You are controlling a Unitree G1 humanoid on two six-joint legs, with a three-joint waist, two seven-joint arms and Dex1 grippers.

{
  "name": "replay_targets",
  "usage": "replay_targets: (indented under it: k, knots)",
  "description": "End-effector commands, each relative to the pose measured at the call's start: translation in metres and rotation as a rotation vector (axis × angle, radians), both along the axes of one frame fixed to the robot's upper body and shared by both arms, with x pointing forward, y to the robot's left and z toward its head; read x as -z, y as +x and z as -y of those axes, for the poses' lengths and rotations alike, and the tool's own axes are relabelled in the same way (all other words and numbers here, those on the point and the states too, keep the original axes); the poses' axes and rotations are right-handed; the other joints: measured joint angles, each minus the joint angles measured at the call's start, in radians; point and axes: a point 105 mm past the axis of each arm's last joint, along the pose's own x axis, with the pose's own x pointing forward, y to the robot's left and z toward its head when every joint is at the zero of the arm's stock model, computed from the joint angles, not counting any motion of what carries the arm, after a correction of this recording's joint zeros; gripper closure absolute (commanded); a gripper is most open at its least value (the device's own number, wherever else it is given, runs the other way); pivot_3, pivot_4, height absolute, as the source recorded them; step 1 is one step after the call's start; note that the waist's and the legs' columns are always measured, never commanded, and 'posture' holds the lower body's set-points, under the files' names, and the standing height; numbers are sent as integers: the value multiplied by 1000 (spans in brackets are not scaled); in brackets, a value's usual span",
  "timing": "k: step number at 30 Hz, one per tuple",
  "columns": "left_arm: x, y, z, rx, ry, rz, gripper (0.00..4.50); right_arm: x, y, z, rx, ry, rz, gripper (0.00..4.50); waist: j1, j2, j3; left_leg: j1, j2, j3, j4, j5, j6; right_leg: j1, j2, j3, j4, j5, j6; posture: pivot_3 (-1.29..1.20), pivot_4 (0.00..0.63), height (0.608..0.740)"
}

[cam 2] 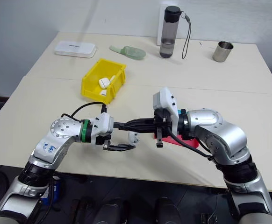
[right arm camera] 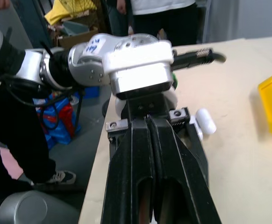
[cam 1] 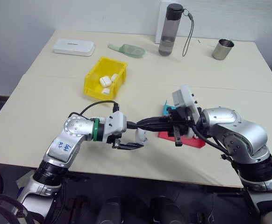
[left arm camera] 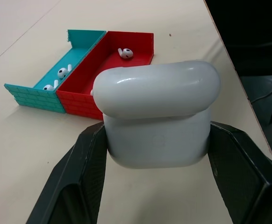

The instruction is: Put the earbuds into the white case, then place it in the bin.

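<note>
My left gripper will set the white case down and release it in the yellow bin (cam 1: 95, 82), beside the small white items, toward the flat white box.
My left gripper (left arm camera: 157, 133) is shut on the white case (left arm camera: 157, 93), whose lid is open, and holds it just above the table's near part (cam 1: 141, 136). My right gripper (cam 1: 143, 124) is shut, fingers pressed together (right arm camera: 147, 119), and reaches leftward just over the case and the left gripper's fingers. I cannot tell whether anything is pinched between them. Four earbuds lie in the red and teal tray: two in the teal half (left arm camera: 62, 72), two in the red half (left arm camera: 125, 53). The yellow bin (cam 1: 93, 84) stands further back on the left with small white items (cam 1: 106, 80) inside.
The red and teal tray (cam 1: 192, 141) sits under my right forearm. Along the far edge are a flat white box (cam 1: 73, 46), a green scoop (cam 1: 126, 49), a dark bottle (cam 1: 168, 30) and a metal cup (cam 1: 223, 49). A person (right arm camera: 164, 14) stands past the table.
</note>
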Motion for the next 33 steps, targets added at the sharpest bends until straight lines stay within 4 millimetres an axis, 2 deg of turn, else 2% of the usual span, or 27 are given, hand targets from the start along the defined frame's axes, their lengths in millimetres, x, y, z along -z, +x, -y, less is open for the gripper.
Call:
replay_targets:
  k: [1, 4, 7, 12, 14, 17, 20, 21, 22, 23, 24, 26, 29, 31, 33]
  knots:
    - [-12, -5, 8, 31, -23, 45, 1711, 4, -2, -4, 11, -54, 46, 4478, 0, 0, 0, 0, 0, 0, 0, 0, 0, 0, 0, 0, 0, 0, 0, 0, 150, 740]
    - [-14, -6, 8, 33, -27, 58, 1711, 15, 6, 3, 68, -112, 59, 4478, -1, 0, 0, 0, 0, 0, 0, 0, 0, 0, 0, 0, 0, 0, 0, 0, 150, 740]
    - [-16, -6, 7, 30, -35, 70, 1711, 25, 12, 18, 115, -165, 57, 4478, 0, 0, 0, 0, 0, 0, 0, 0, 0, 0, 0, 0, 0, 0, 0, 0, 150, 740]
    - [-22, -9, 0, 26, -79, 78, 1711, 24, 11, 52, 187, -162, 22, 4478, 1, 0, 0, -2, 0, -1, 1, 0, 0, -1, 0, -1, 0, 0, 0, 0, 150, 740]
    - [-28, -11, -4, 21, -125, 71, 1711, 20, 3, 65, 183, -111, 17, 4478, 2, 0, 0, -4, 0, -2, 2, 0, 0, -1, 0, -3, 0, 0, 0, 0, 150, 740]
    - [-40, -10, -17, -55, -235, 42, 1711, 8, -4, 84, 265, 60, -8, 4478, 1, 0, 0, -4, 0, -3, 1, 0, 0, -1, 0, -4, -1, 0, 0, 0, 150, 740]
    - [-55, 0, -43, -213, -347, 30, 1711, 8, -16, 107, 364, 148, -3, 3880, 2, -1, 0, -4, 1, -4, 2, 0, 0, -1, 0, -4, 0, 0, 0, 0, 150, 740]
    - [-59, 7, -55, -290, -376, 38, 1711, 5, -17, 115, 428, 180, 73, 3606, 3, -1, 0, -4, 1, -4, 2, 0, -1, -1, 0, -4, 0, 0, 0, 0, 150, 740]
    - [-66, 17, -70, -390, -414, 56, 1711, 4, -18, 125, 508, 218, 112, 3151, 2, -1, 0, -4, 1, -5, 2, 1, -1, 0, 1, -4, 0, 0, 0, 0, 150, 740]
    - [-72, 26, -82, -467, -443, 74, 1711, 4, -18, 134, 575, 238, 161, 2892, 3, -1, 0, -4, 1, -5, 2, 1, -1, 0, 1, -5, 0, 0, 0, 0, 150, 740]
    - [-79, 44, -105, -604, -468, 114, 1711, 3, -18, 146, 671, 261, 239, 2459, 2, -1, 0, -4, 1, -5, 2, 1, -1, 0, 1, -5, -1, 0, 0, 0, 150, 740]
    - [-88, 68, -132, -764, -488, 172, 1711, 2, -19, 158, 774, 265, 351, 1800, 4, -1, 0, -4, 0, -5, 2, 2, -2, 0, 1, -5, 0, 0, 1, 0, 150, 740]
    - [-95, 100, -149, -875, -537, 193, 1711, 1, -20, 159, 821, 270, 459, 751, 6, -1, 0, -4, -2, -4, 2, 4, -2, 0, 1, -5, 0, 1, 1, 0, 150, 740]
    - [-95, 119, -149, -901, -557, 184, 1711, 0, -19, 156, 827, 294, 477, 49, 6, -1, 0, -3, -2, -4, 2, 4, -2, 0, 1, -5, 2, 1, 2, 0, 150, 740]
    - [-91, 136, -143, -897, -550, 157, 1711, -1, -18, 152, 820, 306, 504, 17, 7, -2, 0, -3, -3, -4, 2, 4, -2, -1, 1, -6, 3, 1, 2, 0, 150, 740]
